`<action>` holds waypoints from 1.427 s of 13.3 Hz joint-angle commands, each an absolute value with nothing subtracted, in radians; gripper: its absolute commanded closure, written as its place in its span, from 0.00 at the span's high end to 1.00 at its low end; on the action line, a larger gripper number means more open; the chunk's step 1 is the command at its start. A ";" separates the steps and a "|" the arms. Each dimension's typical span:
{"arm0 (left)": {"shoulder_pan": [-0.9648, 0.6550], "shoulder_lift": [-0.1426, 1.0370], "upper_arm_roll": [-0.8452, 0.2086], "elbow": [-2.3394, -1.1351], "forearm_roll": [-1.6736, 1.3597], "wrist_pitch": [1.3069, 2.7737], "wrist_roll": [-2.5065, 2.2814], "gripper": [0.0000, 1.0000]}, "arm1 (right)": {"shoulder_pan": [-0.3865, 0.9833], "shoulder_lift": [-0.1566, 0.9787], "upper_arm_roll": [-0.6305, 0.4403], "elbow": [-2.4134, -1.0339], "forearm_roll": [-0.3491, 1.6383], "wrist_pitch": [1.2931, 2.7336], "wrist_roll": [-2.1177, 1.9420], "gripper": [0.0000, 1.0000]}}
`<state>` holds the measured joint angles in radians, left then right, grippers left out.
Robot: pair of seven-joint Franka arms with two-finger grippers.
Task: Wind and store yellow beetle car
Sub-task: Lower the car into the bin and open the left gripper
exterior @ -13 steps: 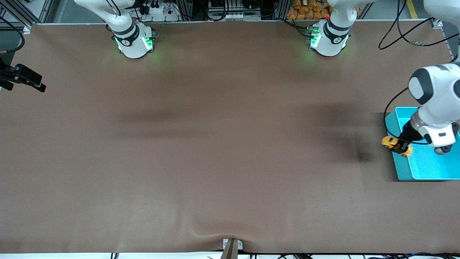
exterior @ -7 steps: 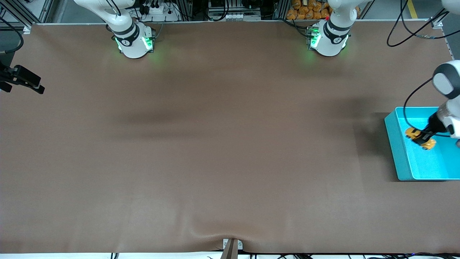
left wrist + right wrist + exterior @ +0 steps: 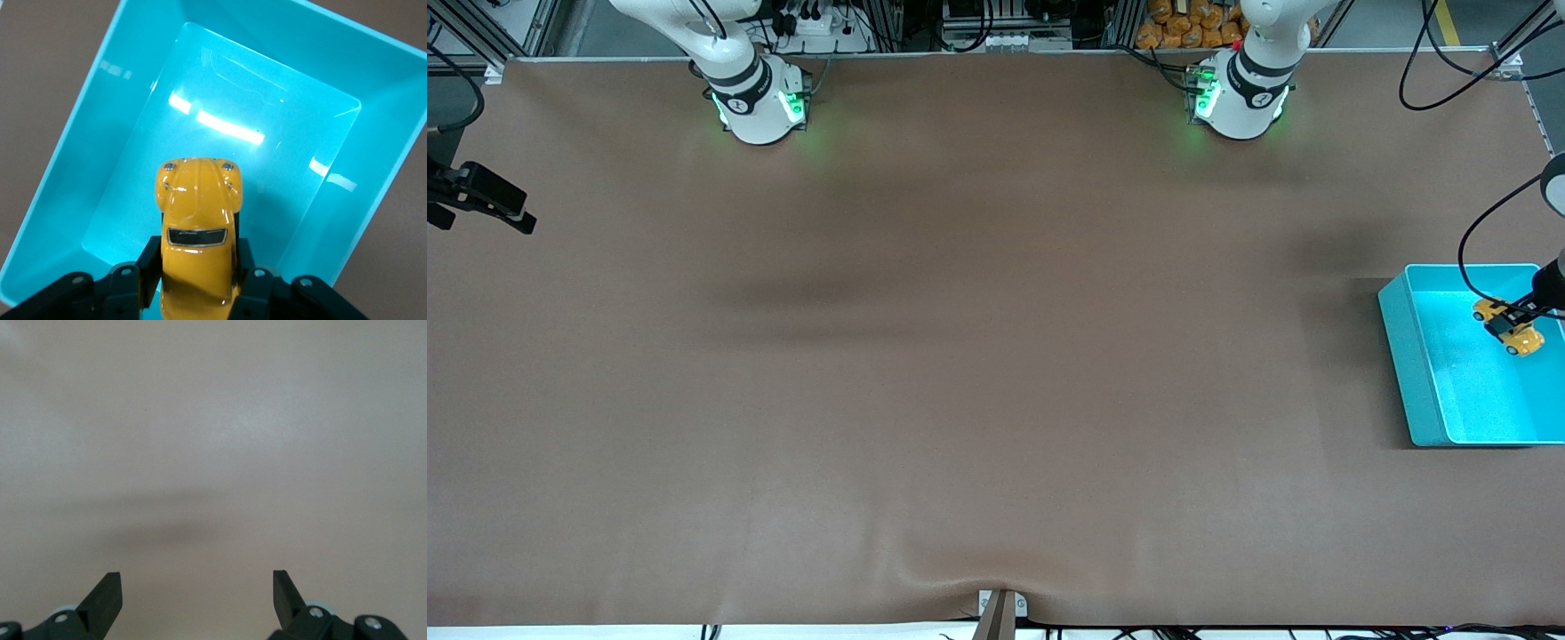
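The robot's left gripper will set the yellow beetle car down near the middle of the turquoise bin's bare bottom point(image 3: 1463, 359) point(image 3: 203, 179). The car is now held over the bin's inside.
The yellow beetle car point(image 3: 1508, 327) is held in my left gripper point(image 3: 1513, 322), which is shut on its sides over the inside of the turquoise bin point(image 3: 1414, 373). In the left wrist view the car point(image 3: 198, 220) points away from the wrist, with the bin's bare floor point(image 3: 233, 100) below it and a black finger point(image 3: 148, 257) on each side. My right gripper point(image 3: 503, 212) is open and empty at the right arm's end of the table, and waits; its wrist view shows its gripper point(image 3: 198, 587) over bare brown table.
The brown table cover point(image 3: 960, 356) stretches between the two arm bases point(image 3: 760, 107) point(image 3: 1240, 98). The bin stands near the table edge at the left arm's end. A small bracket point(image 3: 1000, 609) sits at the edge nearest the front camera.
My left gripper has carried the car from over the bin's wall to over the bin's inside, toward the left arm's end of the table. The right arm has barely moved.
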<state>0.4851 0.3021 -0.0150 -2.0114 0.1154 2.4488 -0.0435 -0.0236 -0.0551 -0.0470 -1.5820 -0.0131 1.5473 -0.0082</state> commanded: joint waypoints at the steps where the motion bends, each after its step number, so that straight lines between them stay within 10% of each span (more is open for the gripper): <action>1: 0.491 0.368 -0.023 -1.944 0.126 2.434 0.044 0.00 | -0.021 -0.057 -0.044 -1.571 -0.005 1.540 0.008 1.00; 19: 0.532 0.612 -0.026 -1.778 0.112 2.437 0.275 0.00 | -0.017 -0.057 -0.043 -1.571 -0.003 1.534 0.006 1.00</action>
